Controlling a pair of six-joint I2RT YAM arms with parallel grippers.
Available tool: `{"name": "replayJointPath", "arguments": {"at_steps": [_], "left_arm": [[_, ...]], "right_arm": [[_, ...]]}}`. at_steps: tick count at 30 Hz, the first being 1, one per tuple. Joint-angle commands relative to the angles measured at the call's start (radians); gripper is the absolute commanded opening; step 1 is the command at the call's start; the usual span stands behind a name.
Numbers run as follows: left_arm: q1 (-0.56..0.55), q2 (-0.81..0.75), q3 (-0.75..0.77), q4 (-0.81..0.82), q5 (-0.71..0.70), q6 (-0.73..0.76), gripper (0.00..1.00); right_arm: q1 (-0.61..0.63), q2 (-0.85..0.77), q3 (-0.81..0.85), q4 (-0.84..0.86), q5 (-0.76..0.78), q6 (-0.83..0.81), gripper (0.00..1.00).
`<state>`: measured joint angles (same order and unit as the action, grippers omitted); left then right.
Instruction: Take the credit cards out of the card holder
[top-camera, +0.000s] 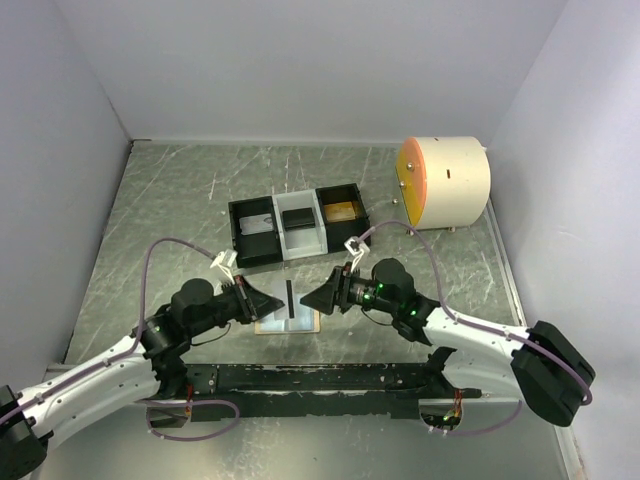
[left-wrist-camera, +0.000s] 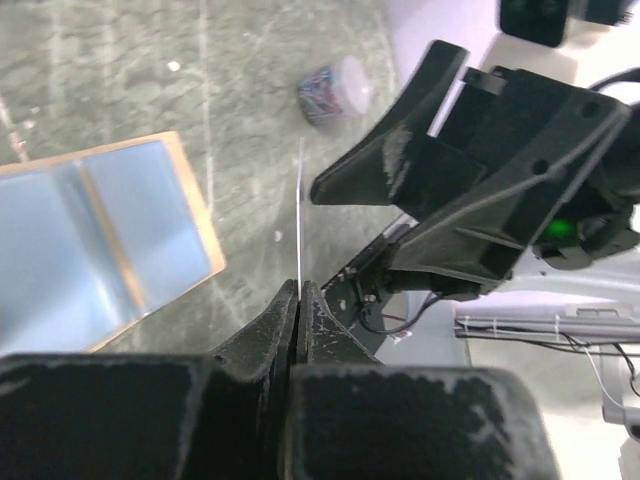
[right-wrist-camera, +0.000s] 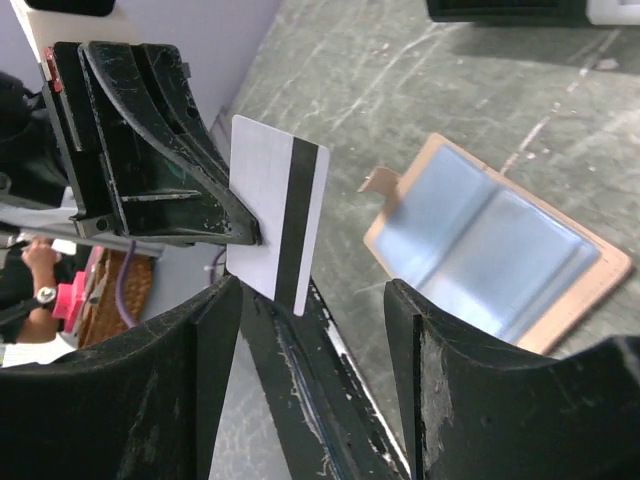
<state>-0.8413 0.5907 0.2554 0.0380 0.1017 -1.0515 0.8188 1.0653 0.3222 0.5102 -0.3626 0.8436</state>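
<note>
My right gripper will grip the credit card at the middle of the credit card's free edge (top-camera: 295, 299) (right-wrist-camera: 313, 235), beside its black stripe, opposite my left gripper.
My left gripper (left-wrist-camera: 298, 290) is shut on a credit card (right-wrist-camera: 278, 225), white with a black stripe, holding it upright above the table. From above, the card (top-camera: 290, 297) shows its white face with the black stripe. My right gripper (right-wrist-camera: 315, 335) is open and faces the card from the right. The card's lower corner sits near its left finger (right-wrist-camera: 215, 380), and no contact shows. Below both grippers the card holder (right-wrist-camera: 495, 245) lies open on the table, tan outside and pale blue inside. Its blue slots (left-wrist-camera: 100, 230) look flat.
A black-and-white tray (top-camera: 236, 232) with three compartments stands behind the grippers, holding a grey card (top-camera: 258, 222), a black card (top-camera: 298, 217) and a gold card (top-camera: 340, 210). A white drum with an orange face (top-camera: 445, 182) sits at the back right. Walls enclose the table.
</note>
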Motion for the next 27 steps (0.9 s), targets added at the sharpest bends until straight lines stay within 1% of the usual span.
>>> {"name": "replayJointPath", "arguments": {"at_steps": [1,5,8,13,18,20,25,27], "left_arm": [[-0.004,-0.032,-0.003,0.135,0.101,0.048,0.07],[-0.004,-0.047,-0.019,0.206,0.136,0.043,0.07],[-0.004,-0.047,-0.021,0.223,0.149,0.049,0.07],[-0.005,-0.045,-0.023,0.247,0.176,0.051,0.07],[-0.005,-0.036,0.021,0.184,0.178,0.072,0.07],[-0.005,-0.033,0.037,0.175,0.185,0.076,0.07],[-0.004,-0.039,0.053,0.171,0.195,0.08,0.07],[-0.004,-0.044,0.051,0.16,0.193,0.081,0.07]], "right_arm": [[-0.009,0.025,0.033,0.071,-0.109,0.028,0.59],[-0.014,0.077,0.02,0.244,-0.216,0.088,0.56],[-0.012,0.125,0.055,0.273,-0.296,0.09,0.5],[-0.014,0.136,0.073,0.271,-0.298,0.089,0.46],[-0.014,0.129,0.104,0.212,-0.266,0.082,0.43],[-0.014,0.119,0.098,0.235,-0.254,0.097,0.42],[-0.014,0.11,0.107,0.237,-0.252,0.108,0.34],[-0.015,0.109,0.101,0.255,-0.256,0.12,0.33]]}}
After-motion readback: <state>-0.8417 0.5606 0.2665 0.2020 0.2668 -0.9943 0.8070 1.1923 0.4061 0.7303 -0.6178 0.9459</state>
